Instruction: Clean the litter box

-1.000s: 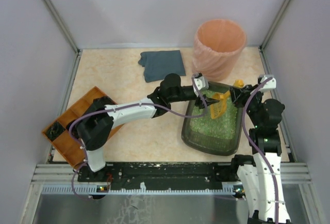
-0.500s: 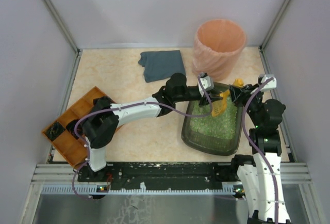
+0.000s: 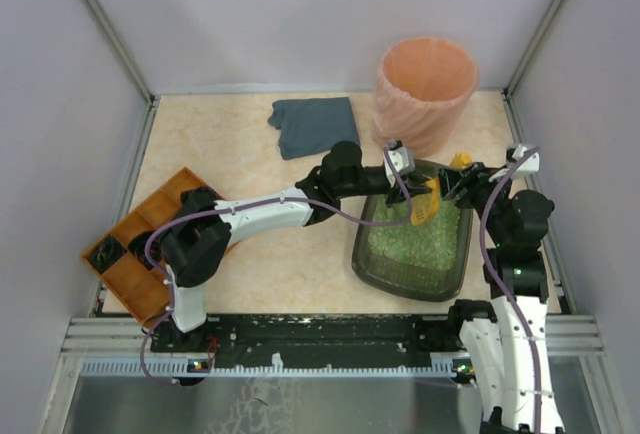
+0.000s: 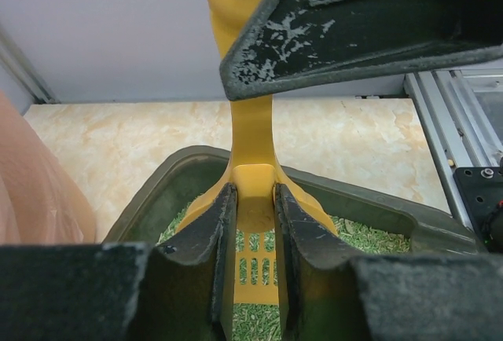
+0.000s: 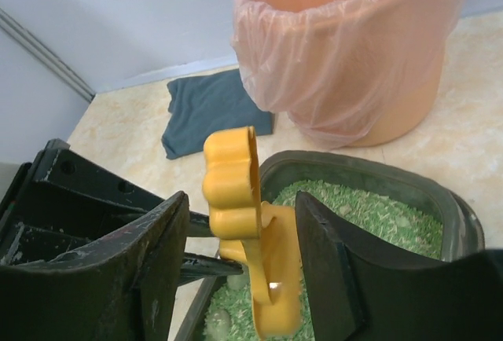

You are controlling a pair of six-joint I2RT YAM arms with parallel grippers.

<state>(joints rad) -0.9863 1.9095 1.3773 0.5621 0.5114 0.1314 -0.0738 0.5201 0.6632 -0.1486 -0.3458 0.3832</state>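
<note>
I have the scoop's neck in my left gripper, too close to the slots for scooping, so my right gripper will take the scoop's handle (image 5: pixel 234 190) before my left gripper opens.
The litter box (image 3: pixel 405 287) is a dark tray of green litter (image 5: pixel 369 215) at the right of the table. A yellow slotted scoop (image 3: pixel 425 204) stands tilted over the litter, handle end up. My left gripper (image 4: pixel 254 192) is shut on the scoop (image 4: pixel 253 137) at its neck, just above the slots. My right gripper (image 5: pixel 242 199) is open; its fingers stand either side of the scoop handle (image 5: pixel 236 184) without touching it. Pale clumps (image 5: pixel 218 321) lie in the litter near the scoop's blade.
A tall peach bin (image 3: pixel 425 89) lined with a bag stands just behind the litter box. A dark blue cloth (image 3: pixel 313 124) lies at the back centre. An orange-brown wooden tray (image 3: pixel 140 254) sits at the near left. Walls close in both sides.
My left gripper has closed on the scoop's neck. My right gripper has opened and let go of the handle. The scoop has stayed over the litter.
</note>
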